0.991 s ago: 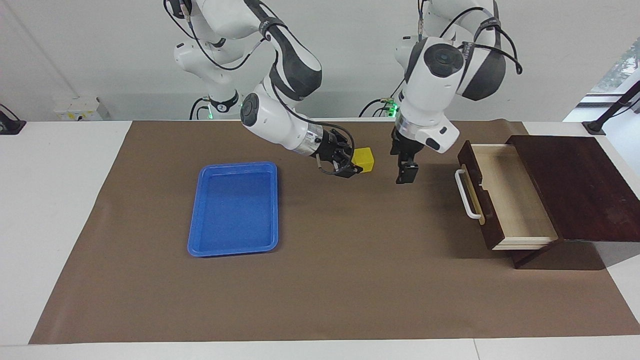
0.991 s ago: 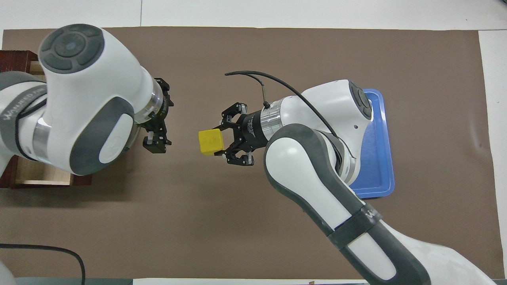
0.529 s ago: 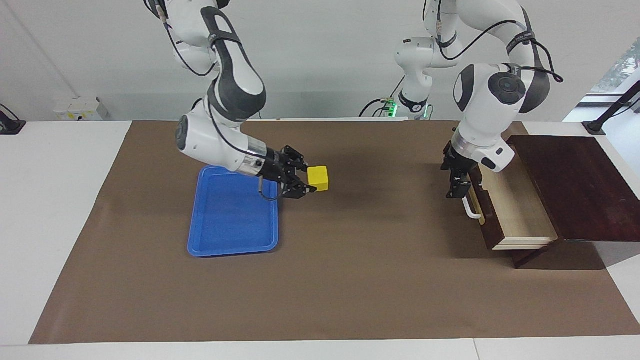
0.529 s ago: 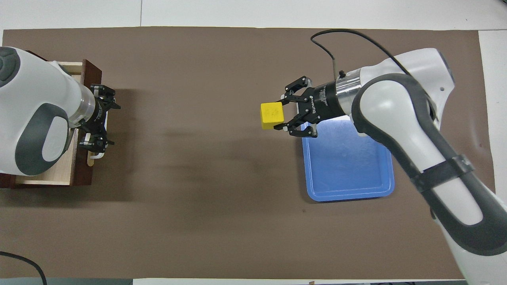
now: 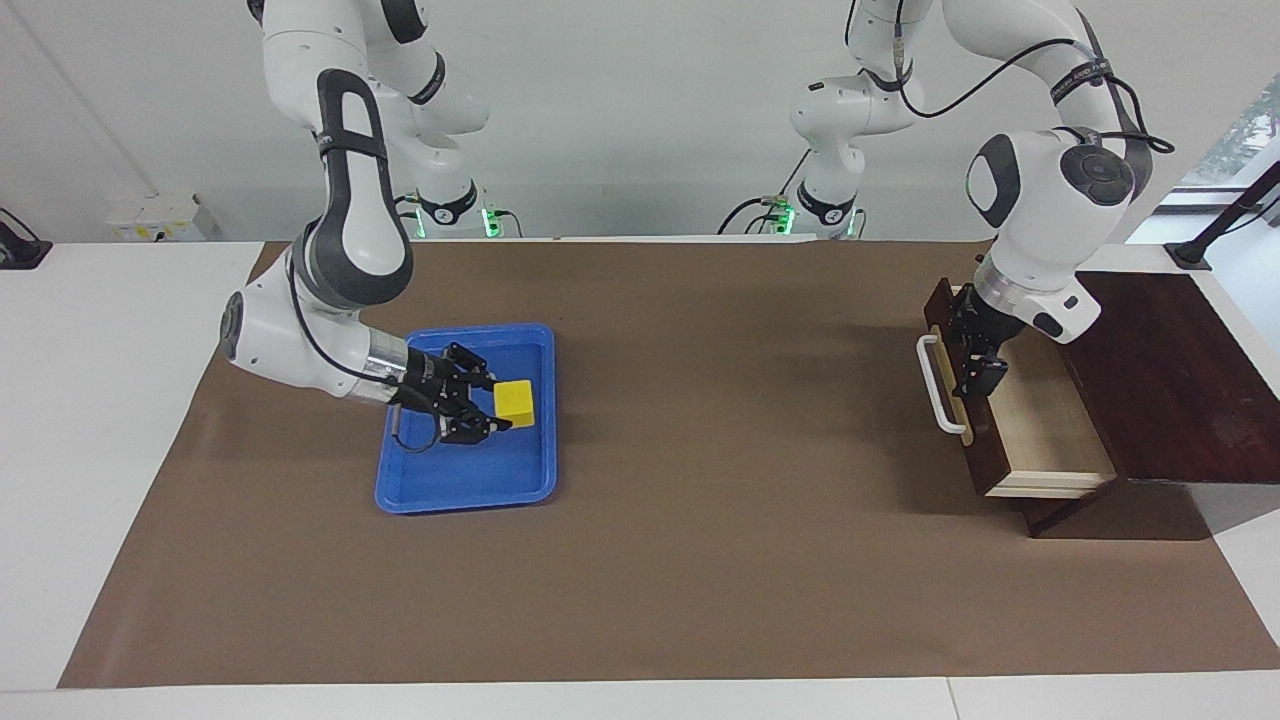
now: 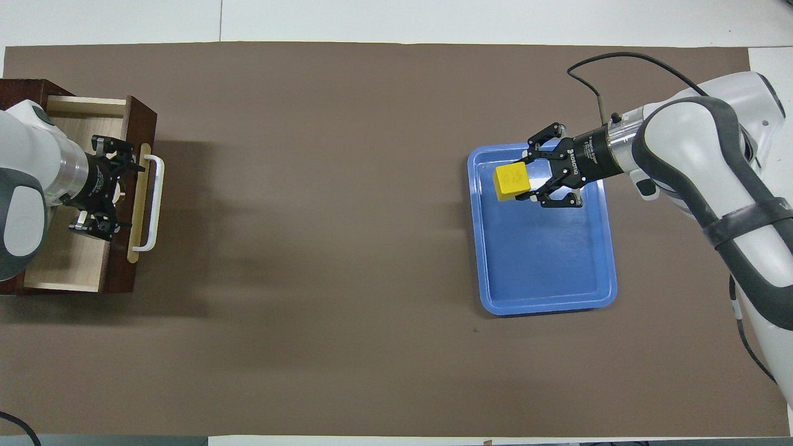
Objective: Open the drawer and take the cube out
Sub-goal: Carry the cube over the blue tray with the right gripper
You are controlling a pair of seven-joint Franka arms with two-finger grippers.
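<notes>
Next, my right gripper needs to lower the yellow cube, now held well above the blue tray, before it releases it near the middle of the blue tray's bottom (image 6: pixel 551 240).
The small yellow cube (image 5: pixel 516 402) (image 6: pixel 512 181) is held well above the blue tray (image 5: pixel 450 492) (image 6: pixel 545 302), at the tray's end farther from the robots. My right gripper (image 5: pixel 497 405) (image 6: pixel 528 180) is shut on it from the side. The cube does not touch the tray floor. The dark brown drawer (image 5: pixel 978 450) (image 6: pixel 140 111) stands pulled open at the left arm's end of the table, its pale interior (image 5: pixel 1050 430) showing nothing inside. My left gripper (image 5: pixel 977 378) (image 6: pixel 106 189) hangs open over the drawer, just inside the front panel with the white handle (image 5: pixel 935 385) (image 6: pixel 155 204).
The drawer's dark wooden cabinet (image 5: pixel 1160 370) sits at the left arm's end of the table. A brown mat (image 5: pixel 720 560) covers the table between the tray and the drawer. White table margin (image 5: pixel 100 400) lies around the mat.
My right gripper has carried the cube from over the middle of the mat to over the blue tray. My left gripper has swung from just beside the drawer to over the open drawer.
</notes>
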